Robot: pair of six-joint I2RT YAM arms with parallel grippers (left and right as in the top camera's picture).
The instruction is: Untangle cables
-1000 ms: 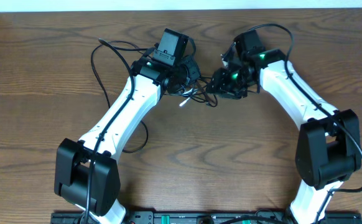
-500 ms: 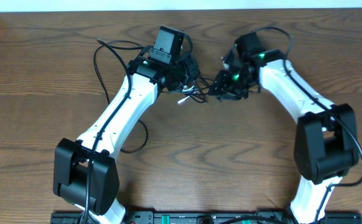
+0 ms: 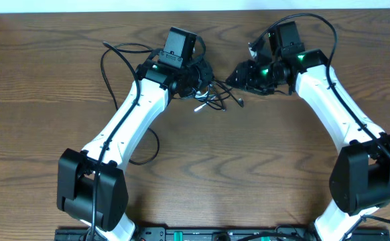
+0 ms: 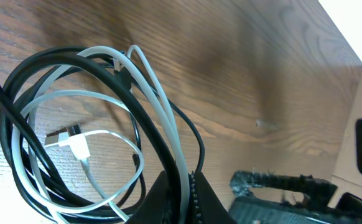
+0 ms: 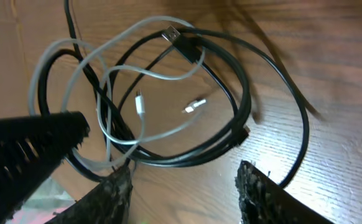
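My right gripper will grab the loose loop ends (image 3: pixel 230 96) while my left gripper pulls away, because the black and white cable loops hang coiled from my left gripper.
The cables are a tangle of thin black and whitish cords (image 3: pixel 212 99) on the table between the arms. In the left wrist view the loops (image 4: pixel 88 137) hang from my left gripper (image 4: pixel 184 186), which is shut on a black and a white strand. In the overhead view the left gripper (image 3: pixel 196 79) is at the tangle's left side. My right gripper (image 3: pixel 238 75) is open and empty just right of the tangle. In the right wrist view its fingers (image 5: pixel 184 186) stand apart over bare wood below the loops (image 5: pixel 168 106), with white plug ends (image 5: pixel 196 104) in the middle.
The wooden table (image 3: pixel 248 174) stretches around the arms. A loose black cable from the tangle loops at the back left and again (image 3: pixel 151 144) beside the left arm. A pale wall edge (image 3: pixel 181 5) runs along the back.
My right gripper has pulled back to the right and up, away from the tangle, and is open. The left gripper stays on the cables and has shifted slightly back.
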